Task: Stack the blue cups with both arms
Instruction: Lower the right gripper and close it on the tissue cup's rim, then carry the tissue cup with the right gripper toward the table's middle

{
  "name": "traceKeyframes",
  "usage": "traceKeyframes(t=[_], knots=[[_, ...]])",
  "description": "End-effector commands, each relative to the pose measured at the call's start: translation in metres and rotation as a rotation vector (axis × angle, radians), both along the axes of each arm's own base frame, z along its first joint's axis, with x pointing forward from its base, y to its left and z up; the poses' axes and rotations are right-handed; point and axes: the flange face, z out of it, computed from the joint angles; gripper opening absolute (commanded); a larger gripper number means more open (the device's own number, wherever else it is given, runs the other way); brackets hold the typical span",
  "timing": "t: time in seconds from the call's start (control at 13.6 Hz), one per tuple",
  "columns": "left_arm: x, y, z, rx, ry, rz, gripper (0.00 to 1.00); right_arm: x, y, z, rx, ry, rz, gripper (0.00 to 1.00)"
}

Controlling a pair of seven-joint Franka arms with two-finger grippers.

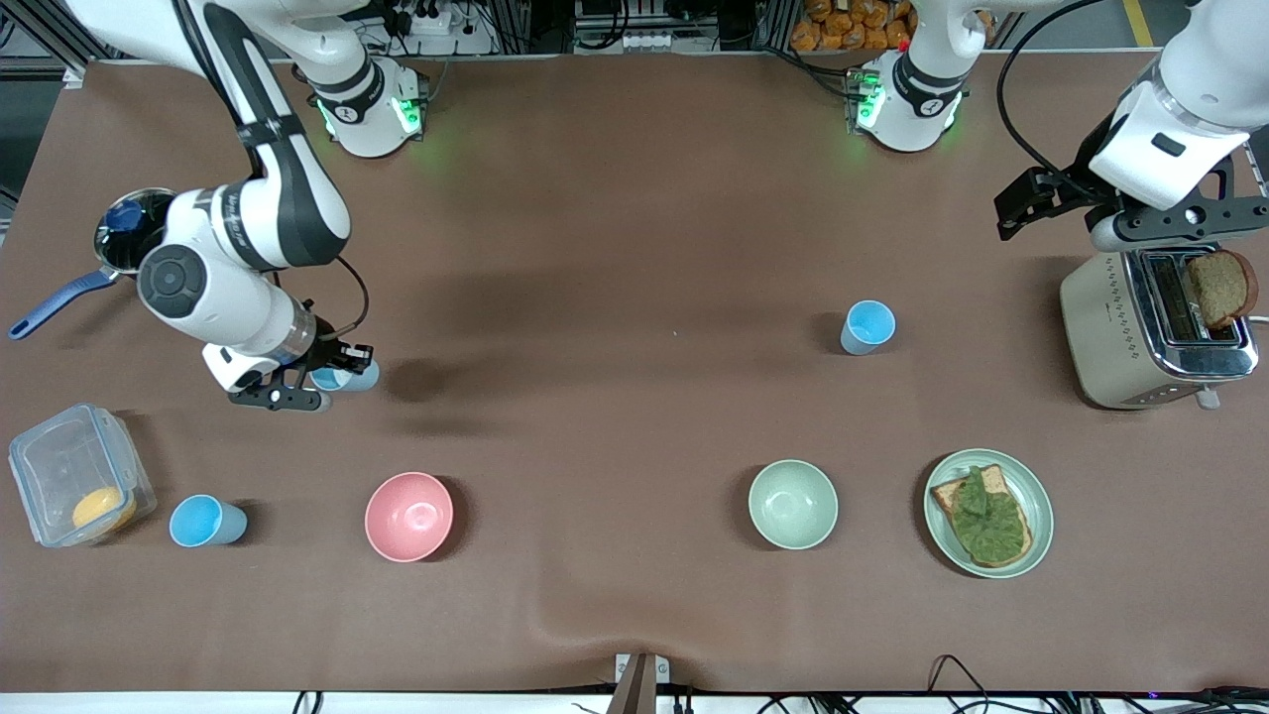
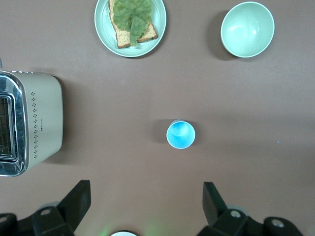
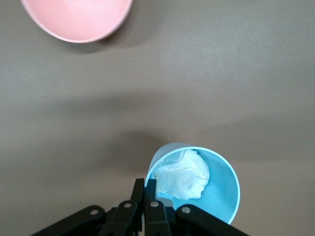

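My right gripper will release the paper-filled blue cup on open table (image 1: 662,340), on the pot side of the upright blue cup in the middle of the table.
Three blue cups show. One (image 1: 868,326) stands upright mid-table toward the left arm's end; it also shows in the left wrist view (image 2: 180,134). Another (image 1: 206,521) stands near the front camera, beside the clear box. The third (image 1: 349,377) is in my right gripper (image 1: 309,383), whose fingers are shut on its rim (image 3: 150,189); this cup (image 3: 219,194) has crumpled white paper (image 3: 182,174) inside and is low over the table. My left gripper (image 1: 1016,206) is open and empty, high over the table beside the toaster; its fingers (image 2: 78,196) are wide apart.
A pink bowl (image 1: 408,516) and a pale green bowl (image 1: 792,504) sit near the front camera. A plate with topped toast (image 1: 1031,535) and a toaster (image 1: 1110,327) holding bread are at the left arm's end. A pot (image 1: 129,233) and a clear box (image 1: 59,466) are at the right arm's end.
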Motion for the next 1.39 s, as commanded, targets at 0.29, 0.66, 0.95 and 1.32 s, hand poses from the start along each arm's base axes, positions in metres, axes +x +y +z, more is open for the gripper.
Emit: traceKeyframes(t=[0.29,0.66,0.95,1.32], knots=[[0.005,-0.006,-0.005,0.0,0.014,-0.014,1.0,-0.002,0.136,0.063,0.031,-0.077,0.013,0.0],[0.005,-0.011,-0.005,0.0,0.005,-0.023,1.0,-0.032,0.251,0.085,0.082,-0.152,0.032,0.0],[0.011,-0.012,-0.011,0.004,0.002,-0.024,1.0,-0.064,0.375,0.061,0.059,-0.115,0.064,0.0],[0.013,-0.007,-0.01,-0.007,-0.006,-0.013,1.0,-0.091,0.463,-0.013,-0.059,-0.129,0.096,0.0]])
